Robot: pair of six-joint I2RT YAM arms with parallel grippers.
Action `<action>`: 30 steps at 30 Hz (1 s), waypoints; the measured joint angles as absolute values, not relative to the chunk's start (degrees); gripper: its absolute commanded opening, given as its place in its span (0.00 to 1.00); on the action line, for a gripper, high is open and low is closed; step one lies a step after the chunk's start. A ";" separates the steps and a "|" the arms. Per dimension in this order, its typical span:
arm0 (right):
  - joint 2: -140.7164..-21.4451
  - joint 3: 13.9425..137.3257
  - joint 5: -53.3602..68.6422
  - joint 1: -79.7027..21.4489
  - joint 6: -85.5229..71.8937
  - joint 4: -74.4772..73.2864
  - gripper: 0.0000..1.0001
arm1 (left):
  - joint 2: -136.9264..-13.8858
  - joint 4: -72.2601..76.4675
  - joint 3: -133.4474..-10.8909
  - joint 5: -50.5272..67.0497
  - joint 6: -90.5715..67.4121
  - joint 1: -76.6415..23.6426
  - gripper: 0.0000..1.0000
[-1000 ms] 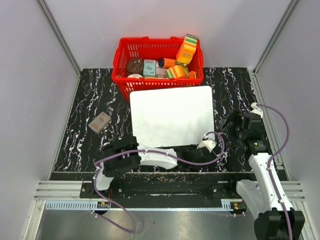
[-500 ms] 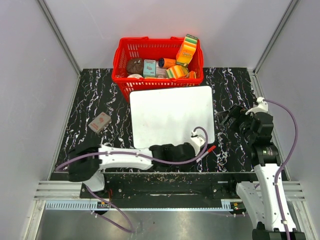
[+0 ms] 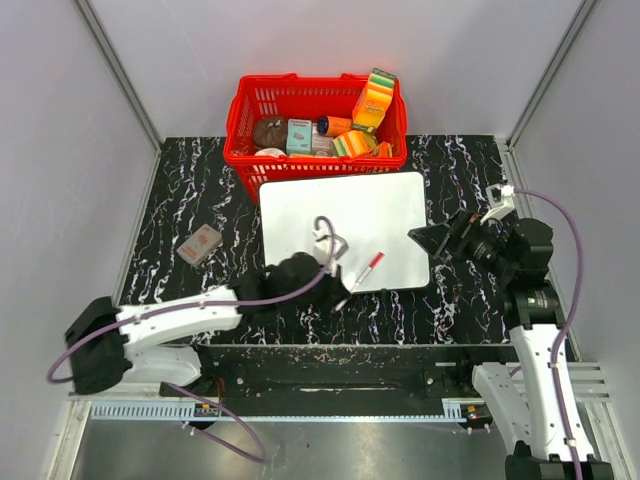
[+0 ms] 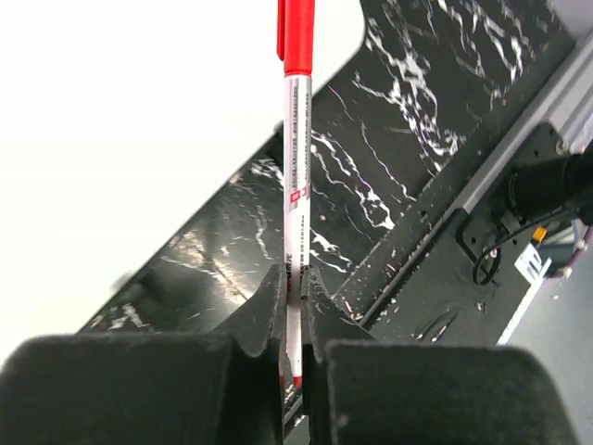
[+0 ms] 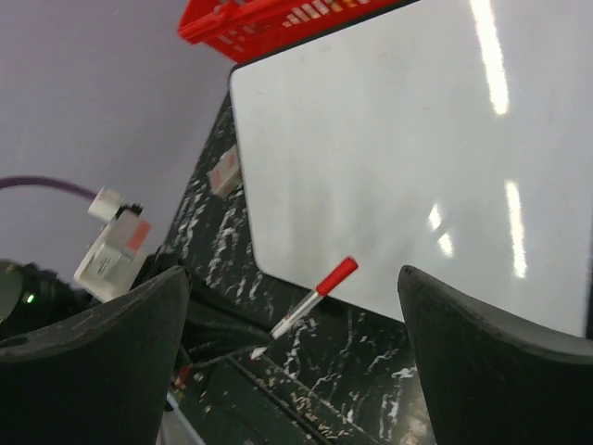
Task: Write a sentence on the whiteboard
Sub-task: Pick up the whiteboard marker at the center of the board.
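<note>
The robot's left gripper is pinching the marker by its plain end, so the right gripper will take the marker's red end with the cap (image 3: 376,259) before the left gripper opens.
The whiteboard (image 3: 345,225) lies flat in the middle of the black marbled table, and its surface looks blank; no sentence shows on it. My left gripper (image 3: 340,292) is at the board's near edge, shut on a marker (image 3: 362,275) whose red cap (image 3: 376,260) sits over the board's lower right part. In the left wrist view the marker (image 4: 295,185) runs straight out from between the pinched jaws, with the whiteboard (image 4: 139,111) to its left. My right gripper (image 3: 428,243) hovers open by the board's right edge. In its own view the marker (image 5: 315,297) and whiteboard (image 5: 398,158) show between the spread fingers.
A red basket (image 3: 245,110) with several packaged goods stands just behind the board, touching its far edge. A small pinkish box (image 3: 198,243) lies on the table to the left. Grey walls close in the table on three sides.
My left arm has swung out from the front edge and carried the marker up over the board's near right part. The right gripper has shifted left toward the board's right edge, still open.
</note>
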State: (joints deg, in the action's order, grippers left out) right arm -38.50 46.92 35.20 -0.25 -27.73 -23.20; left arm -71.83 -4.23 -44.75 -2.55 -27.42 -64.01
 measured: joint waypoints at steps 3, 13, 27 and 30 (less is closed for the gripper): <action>-39.29 42.61 43.40 -0.25 -34.81 -13.45 0.97 | -64.20 -4.73 -41.23 -1.74 -27.94 -60.29 0.00; -43.79 33.74 52.62 -10.79 -50.81 7.46 0.92 | -45.65 -7.97 -40.77 0.80 -28.12 -55.00 0.00; -55.55 33.85 42.59 -32.16 -53.82 20.43 0.65 | -47.48 -9.43 -43.81 7.01 -28.58 -55.00 0.00; -57.52 34.04 40.97 -33.56 -54.72 23.38 0.51 | -47.77 -9.43 -43.81 7.77 -28.80 -55.00 0.00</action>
